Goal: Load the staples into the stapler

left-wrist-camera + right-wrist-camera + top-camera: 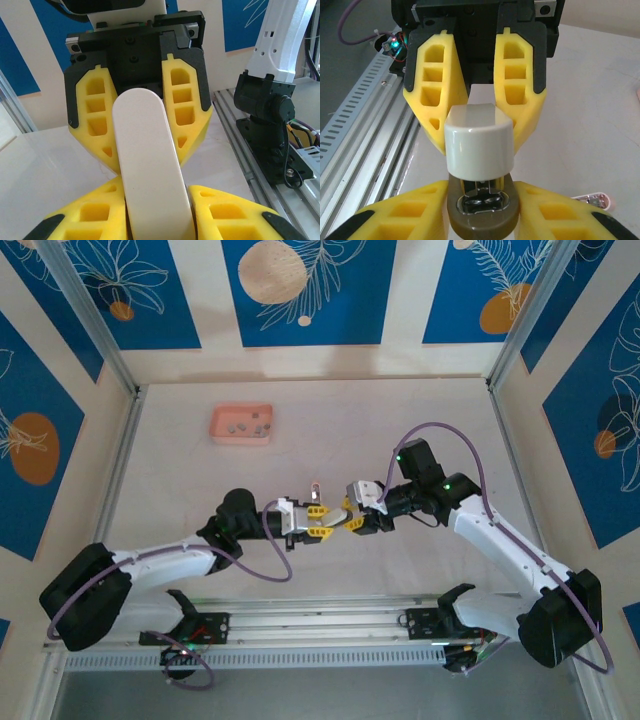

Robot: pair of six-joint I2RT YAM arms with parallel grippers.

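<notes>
Next, my left gripper opens and takes the white top's front end (479, 150), as it holds the stapler's rear now, while my right gripper holds the brown base.
The stapler (479, 142), with a white top and a brown base, hangs steeply tilted over the table between both grippers, front end up. My left gripper (155, 186) is shut on the rear of its white top (147, 160). My right gripper (480, 186) meets it head on, its yellow fingers (420, 210) pressed against both sides of the brown base at the front end. In the top view the two grippers, left (322, 520) and right (352, 518), sit nose to nose at mid-table. The staples (245, 426), tiny grey pieces, lie in the pink tray (222, 420) at the far left.
A small pink-tipped piece (316, 488) lies on the table just beyond the grippers, also seen as a pink-tipped piece (595, 201) to the right of my right fingers. The aluminium rail (320, 625) runs along the near edge. Walls enclose the table on three sides.
</notes>
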